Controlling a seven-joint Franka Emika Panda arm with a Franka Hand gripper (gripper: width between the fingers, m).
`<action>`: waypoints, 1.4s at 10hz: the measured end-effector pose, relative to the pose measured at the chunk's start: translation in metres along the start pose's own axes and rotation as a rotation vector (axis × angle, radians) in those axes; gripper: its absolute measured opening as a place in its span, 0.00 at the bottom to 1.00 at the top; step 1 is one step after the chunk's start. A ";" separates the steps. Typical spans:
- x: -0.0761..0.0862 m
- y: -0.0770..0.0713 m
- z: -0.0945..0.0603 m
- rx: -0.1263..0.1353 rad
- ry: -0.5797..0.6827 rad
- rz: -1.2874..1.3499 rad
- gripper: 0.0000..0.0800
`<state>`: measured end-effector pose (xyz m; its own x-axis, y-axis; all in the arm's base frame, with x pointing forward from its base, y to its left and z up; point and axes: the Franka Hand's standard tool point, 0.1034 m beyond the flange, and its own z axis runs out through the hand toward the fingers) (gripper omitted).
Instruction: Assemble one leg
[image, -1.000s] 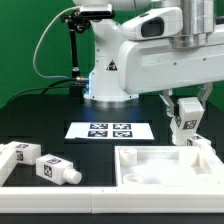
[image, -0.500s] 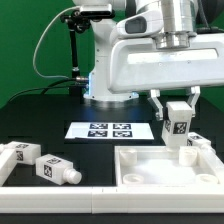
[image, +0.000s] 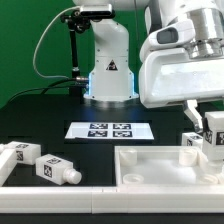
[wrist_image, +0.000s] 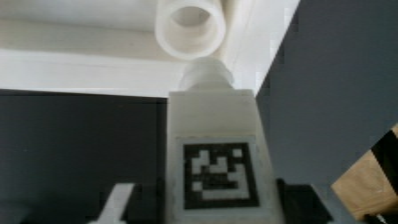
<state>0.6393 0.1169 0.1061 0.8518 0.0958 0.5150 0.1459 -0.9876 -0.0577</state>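
Observation:
The white leg, now held upright over the panel's far corner, will be released by my gripper while it stands upright in the panel's round corner socket (image: 208, 177) (wrist_image: 191, 28), nearer than the white raised part.
My gripper (image: 212, 128) is shut on a white leg (image: 214, 136) with a black-and-white tag and holds it upright at the exterior view's right edge, over the near right corner of the white rimmed panel (image: 150, 156). In the wrist view the leg (wrist_image: 217, 130) fills the middle between my fingers (wrist_image: 121, 205), and its narrow tip points at a round socket (wrist_image: 192, 25) on the panel. Two more tagged legs (image: 55, 170) (image: 12, 155) lie on the table at the exterior view's left.
The marker board (image: 112, 130) lies flat mid-table in front of the robot base (image: 108, 75). A white raised part (image: 191, 146) stands at the panel's far right corner behind the held leg. A black cable loops behind the base.
My gripper has carried the leg toward the exterior view's right and a little lower, from above the panel's back rim to its near right corner. The loose legs have not moved.

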 end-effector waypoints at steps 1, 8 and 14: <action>-0.005 -0.001 0.005 0.001 -0.009 0.002 0.36; -0.020 0.001 0.004 -0.006 -0.012 -0.040 0.36; -0.026 0.005 0.015 -0.015 0.014 -0.047 0.36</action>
<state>0.6254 0.1114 0.0799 0.8368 0.1407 0.5291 0.1781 -0.9838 -0.0200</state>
